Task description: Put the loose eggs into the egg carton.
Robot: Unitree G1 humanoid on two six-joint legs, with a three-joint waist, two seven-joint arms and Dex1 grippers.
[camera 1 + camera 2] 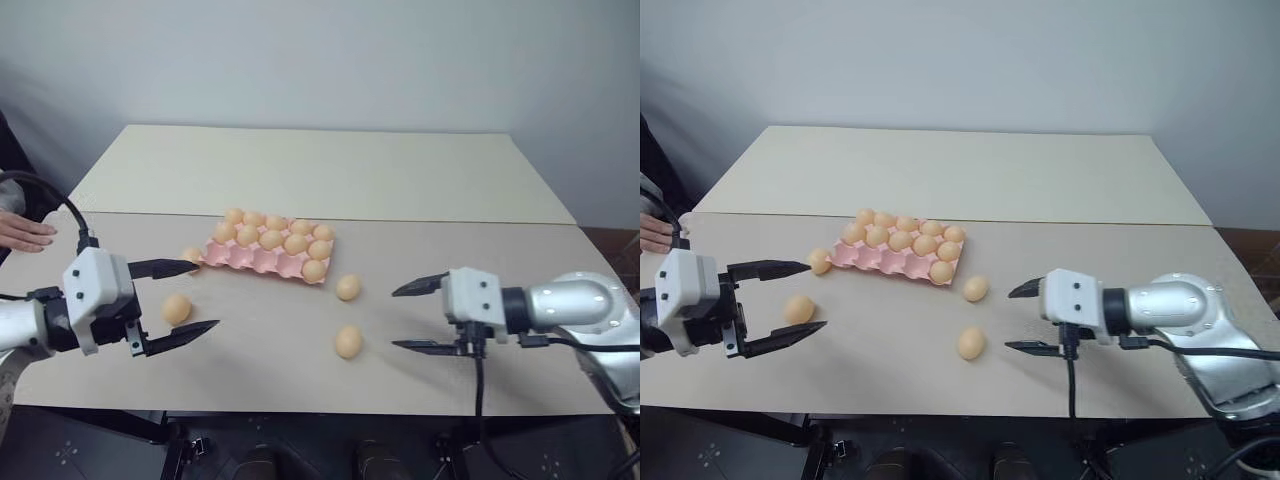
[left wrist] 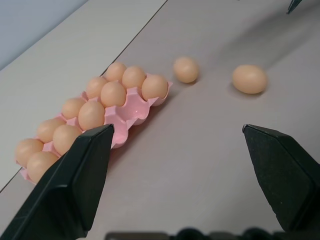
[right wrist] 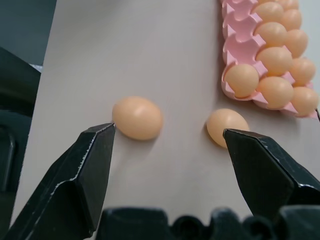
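Observation:
The middle of the loose egg (image 1: 348,342) (image 3: 137,118) nearest the table's front edge, farther from the pink egg carton than its neighbour, will be gripped by my right gripper.
The pink egg carton (image 1: 247,259) lies mid-table, its back rows filled with several tan eggs and its front cups bare but for the one at the right end. Loose eggs lie around it: one (image 1: 192,255) at its left end, one (image 1: 177,308) further forward on the left, and two (image 1: 348,288) (image 1: 348,342) forward on the right. My left gripper (image 1: 205,296) hovers open beside the forward left egg, holding nothing. From the right, my right gripper (image 1: 396,318) points open and empty at the two right eggs (image 3: 137,117) (image 3: 227,127). The left wrist view shows the carton (image 2: 132,107) and those same two eggs.
A person's hand (image 1: 25,232) rests on the table's far left edge. A second, lighter table (image 1: 320,170) adjoins behind the carton. The table's front edge runs just below both grippers.

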